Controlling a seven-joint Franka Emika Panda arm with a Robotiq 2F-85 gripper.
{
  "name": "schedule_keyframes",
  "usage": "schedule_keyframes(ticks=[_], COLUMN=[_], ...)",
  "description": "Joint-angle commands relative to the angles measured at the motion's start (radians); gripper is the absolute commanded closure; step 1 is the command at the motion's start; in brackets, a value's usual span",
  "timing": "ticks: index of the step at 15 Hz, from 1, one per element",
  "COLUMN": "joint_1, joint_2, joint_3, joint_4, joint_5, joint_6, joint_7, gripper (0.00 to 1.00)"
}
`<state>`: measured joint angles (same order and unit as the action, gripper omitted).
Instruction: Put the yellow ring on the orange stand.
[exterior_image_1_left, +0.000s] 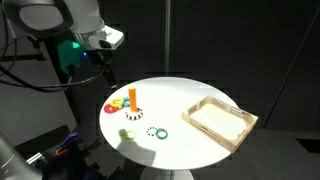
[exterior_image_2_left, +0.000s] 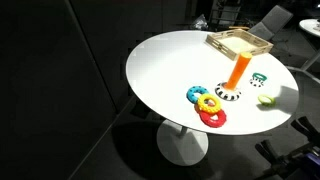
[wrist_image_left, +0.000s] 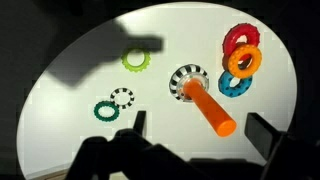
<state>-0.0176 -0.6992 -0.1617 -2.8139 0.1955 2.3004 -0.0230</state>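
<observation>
Next, I move my gripper to the yellow ring's outer edge (exterior_image_1_left: 134, 134) (wrist_image_left: 136, 69), on the side that faces the wooden tray, and close it there.
The yellow ring (wrist_image_left: 136, 60) is pale yellow-green and lies flat on the white table, in the arm's shadow; it shows in both exterior views (exterior_image_1_left: 128, 135) (exterior_image_2_left: 267, 98). The orange stand (wrist_image_left: 210, 110) is an upright orange peg on a round black-and-white base, seen in both exterior views (exterior_image_1_left: 133, 98) (exterior_image_2_left: 238, 72). My gripper (wrist_image_left: 198, 124) is open and empty, high above the table, roughly over the stand. The yellow ring lies apart from it, past the stand's base.
A green ring (wrist_image_left: 105, 111) and a black-and-white ring (wrist_image_left: 122, 97) lie near the yellow ring. Red (wrist_image_left: 241, 40), orange (wrist_image_left: 243, 61) and blue (wrist_image_left: 233, 84) rings cluster beside the stand's base. A flat wooden tray (exterior_image_1_left: 220, 120) sits on the table's other side.
</observation>
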Motion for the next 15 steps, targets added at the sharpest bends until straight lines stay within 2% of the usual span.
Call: schedule_keyframes(ticks=[1,5,15], joint_1=[-0.012,-0.008,0.021], joint_2=[0.001,0.016,0.3], joint_3=[0.011,0.013,0.082], joint_4=[0.002,0.009,0.116], joint_5=[0.009,0.011,-0.02], joint_6=[-0.005,-0.002,0.019], joint_7=[-0.007,-0.006,-0.016], gripper=[0.0,0.0,0.0])
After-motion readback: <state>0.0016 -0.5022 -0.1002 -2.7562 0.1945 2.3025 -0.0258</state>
